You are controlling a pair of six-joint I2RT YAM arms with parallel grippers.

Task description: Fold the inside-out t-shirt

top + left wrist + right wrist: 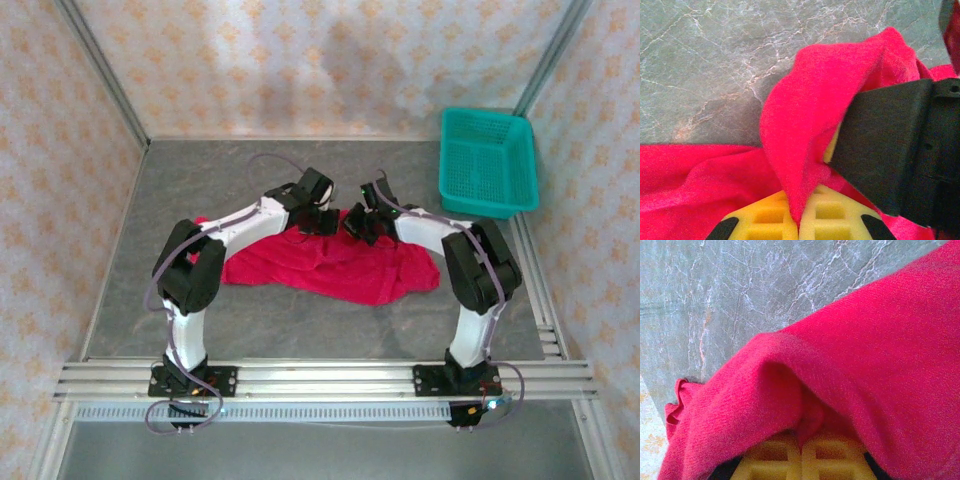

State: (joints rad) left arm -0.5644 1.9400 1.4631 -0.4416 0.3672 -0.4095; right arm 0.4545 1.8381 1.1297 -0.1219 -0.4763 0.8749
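My grippers are pinching folds side by side halfway along the crumpled t-shirt, so my left gripper will open and grab the corner at the t-shirt's outer end (201,221).
The crimson t-shirt (340,268) lies crumpled on the grey table between the two arms. My left gripper (318,222) is at the shirt's far edge, and its yellow pads (765,217) are shut on a raised fold of the red cloth (815,115). My right gripper (362,224) is close beside it, a little to the right. Its yellow pads (830,460) pinch another fold of the shirt (880,350), which drapes over the fingers. The black body of the right gripper (900,150) shows in the left wrist view. I see no white tag.
A teal mesh basket (487,163) stands at the back right of the table. Patterned walls close in the back and both sides. Bare grey tabletop (200,185) lies behind and to the left of the shirt.
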